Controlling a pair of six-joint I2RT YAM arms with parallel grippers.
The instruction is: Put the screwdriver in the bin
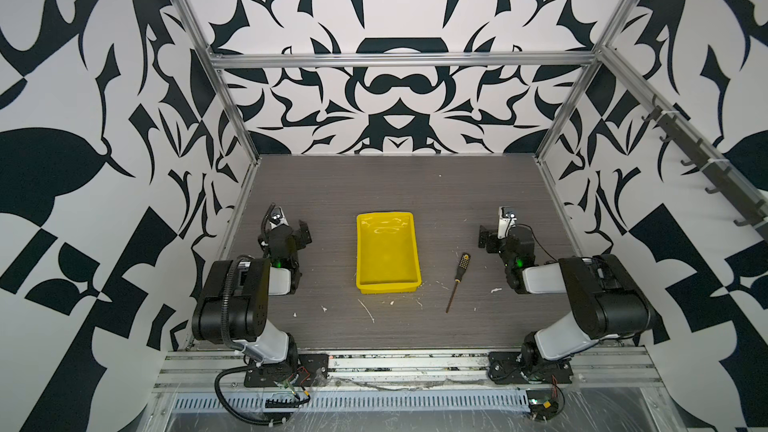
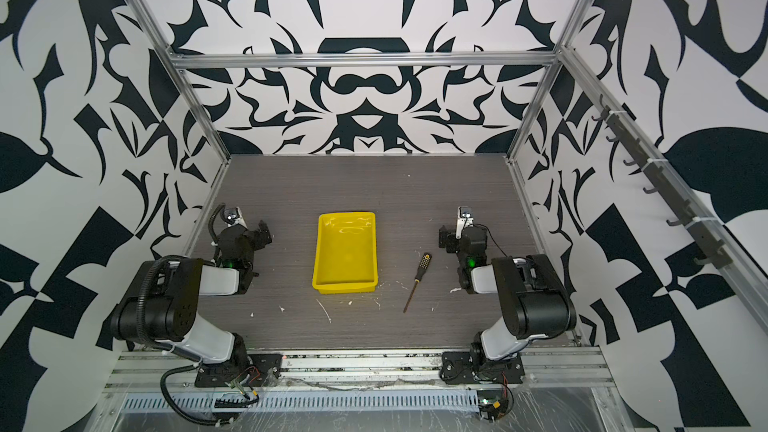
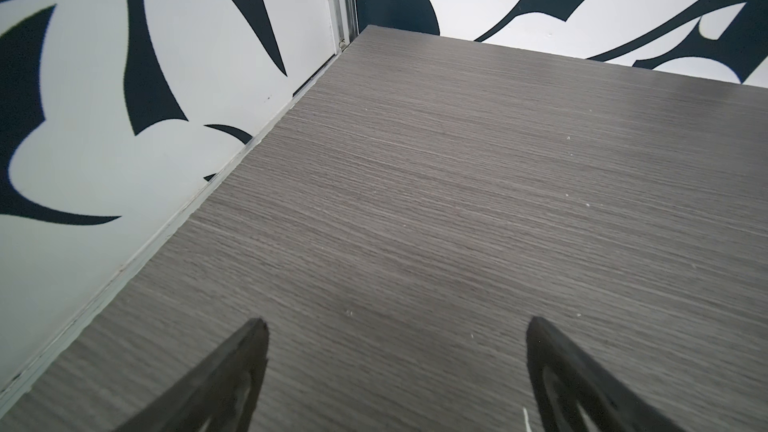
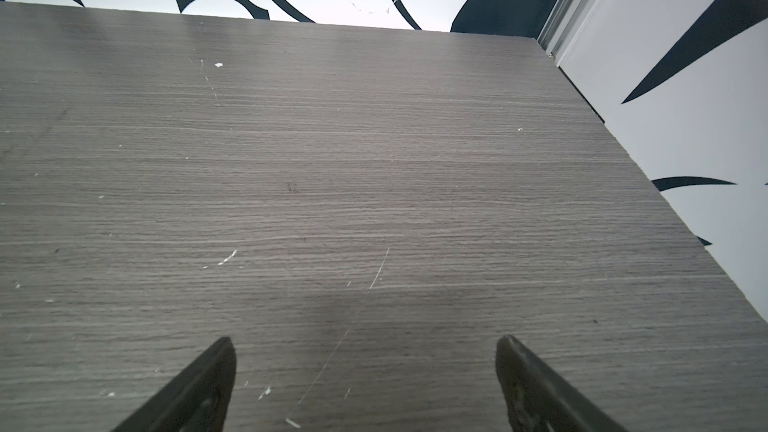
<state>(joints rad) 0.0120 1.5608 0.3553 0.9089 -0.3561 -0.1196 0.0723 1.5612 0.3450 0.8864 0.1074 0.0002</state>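
Note:
The yellow-dotted middle of the screwdriver's black handle (image 1: 463, 265) is the next spot my right gripper should go to, and there I should close it.
The screwdriver (image 1: 457, 280) (image 2: 417, 280) lies flat on the grey table in both top views, black yellow-dotted handle away from me, thin shaft pointing toward the front edge. The yellow bin (image 1: 387, 252) (image 2: 346, 252) sits just left of it, nothing inside. My right gripper (image 1: 485, 237) (image 2: 444, 238) hangs to the right of the screwdriver and behind its handle, open, apart from it. My left gripper (image 1: 304, 233) (image 2: 264, 232) rests left of the bin, open. Both wrist views show only bare table between spread fingers, left gripper (image 3: 397, 334), right gripper (image 4: 365, 351).
Small white scraps (image 1: 366, 310) and flecks lie on the table near its front edge, in front of the bin. Patterned walls and metal frame posts (image 1: 232, 105) close in the table on three sides. A metal rail (image 1: 415, 361) carrying the arm bases runs along the front.

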